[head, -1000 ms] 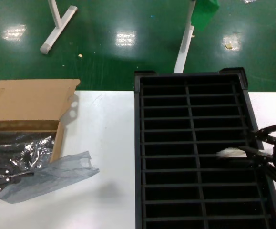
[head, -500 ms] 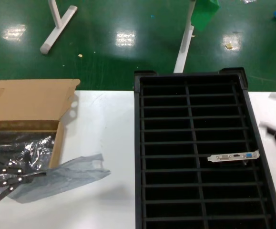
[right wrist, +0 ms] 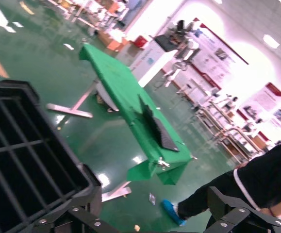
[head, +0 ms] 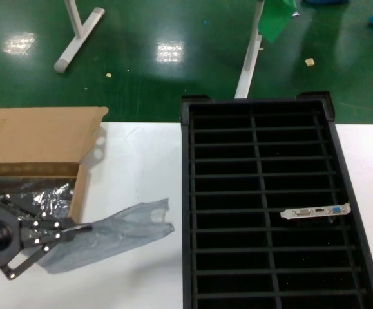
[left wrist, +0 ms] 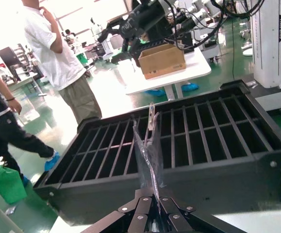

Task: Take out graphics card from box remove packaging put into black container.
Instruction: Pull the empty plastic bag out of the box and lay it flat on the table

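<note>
The robot's left gripper should release the packaging on the white table (head: 119,244) between the box and the black container.
The graphics card (head: 315,211) stands in a slot on the right column of the black container (head: 185,193), with only its silver bracket and blue port showing. My left gripper (head: 83,226) is low over the table beside the box (head: 44,138), shut on one end of the packaging (head: 118,226). The crinkly bag trails from it toward the crate. In the left wrist view the packaging (left wrist: 147,160) hangs pinched in the left gripper (left wrist: 153,198), with the black container (left wrist: 189,141) beyond. My right gripper (right wrist: 150,221) is out of the head view; its fingers stand wide apart, holding nothing, beside the crate's corner (right wrist: 28,145).
More shiny grey bags (head: 31,193) lie inside the open box. The white table (head: 141,161) runs between box and crate. White stand legs (head: 76,35) and a green-draped table (right wrist: 125,97) stand on the green floor. People (left wrist: 57,53) stand nearby.
My left gripper has carried the packaging to the right, away from the box. My right gripper has let go of the graphics card in its slot and left the head view.
</note>
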Tool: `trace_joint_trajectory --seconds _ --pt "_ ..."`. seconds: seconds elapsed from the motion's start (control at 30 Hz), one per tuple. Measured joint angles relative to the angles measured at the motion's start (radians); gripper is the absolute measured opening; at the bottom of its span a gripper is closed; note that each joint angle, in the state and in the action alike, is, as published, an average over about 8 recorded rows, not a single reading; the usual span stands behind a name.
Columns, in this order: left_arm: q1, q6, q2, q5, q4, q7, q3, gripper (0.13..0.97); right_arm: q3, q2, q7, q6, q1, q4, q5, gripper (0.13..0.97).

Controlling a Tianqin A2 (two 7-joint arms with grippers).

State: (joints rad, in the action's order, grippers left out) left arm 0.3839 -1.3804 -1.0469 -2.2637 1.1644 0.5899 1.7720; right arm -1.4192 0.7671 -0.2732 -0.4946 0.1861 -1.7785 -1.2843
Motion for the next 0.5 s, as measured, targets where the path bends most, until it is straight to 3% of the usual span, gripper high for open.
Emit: trace_joint_trajectory --seconds 0.23,0.5 --pt "-0.07 0.081 0.023 0.033 0.115 -0.073 -0.077 0.142 -0.014 0.019 0.002 -0.004 -0.009 -0.015 0.007 0.778" --pt "-0.086 0.109 0.038 0.043 0.141 -0.086 -0.099 0.152 -0.016 0.022 0.001 -0.003 -0.01 -0.017 0.007 0.891"
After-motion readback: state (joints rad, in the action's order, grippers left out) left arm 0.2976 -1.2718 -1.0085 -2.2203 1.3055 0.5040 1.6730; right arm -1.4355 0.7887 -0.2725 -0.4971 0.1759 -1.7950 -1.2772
